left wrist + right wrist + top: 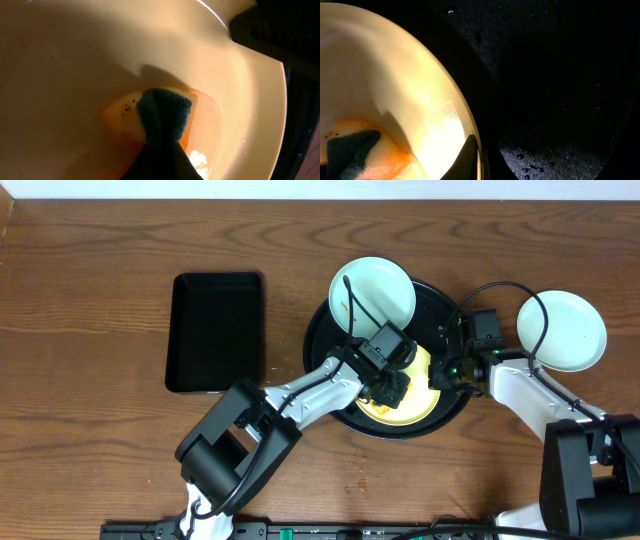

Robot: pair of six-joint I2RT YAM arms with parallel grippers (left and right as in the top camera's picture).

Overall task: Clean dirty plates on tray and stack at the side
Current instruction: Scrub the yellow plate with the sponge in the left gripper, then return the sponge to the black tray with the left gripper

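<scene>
Next, the left gripper releases the orange sponge in the rectangular black tray (217, 352), just nearer than its middle.
The pale yellow plate (418, 406) lies on the round black tray (438, 302). My left gripper (392, 385) is shut on a sponge and presses it onto the plate. The left wrist view shows the sponge (165, 112), yellow-orange with a dark teal face, in a wet orange smear on the plate (75, 60). My right gripper (443, 374) is shut on the yellow plate's right rim, and one finger (472, 157) lies over the rim (420, 75). One mint-blue plate (372, 290) rests on the tray's far left edge. The other mint-blue plate (562, 330) sits on the tabletop to the right.
A smaller rectangular black tray (217, 330) lies left of the round tray. Small crumbs (360, 470) dot the wood tabletop in front of the round tray. The arms' cables arc over the tray and the right plate.
</scene>
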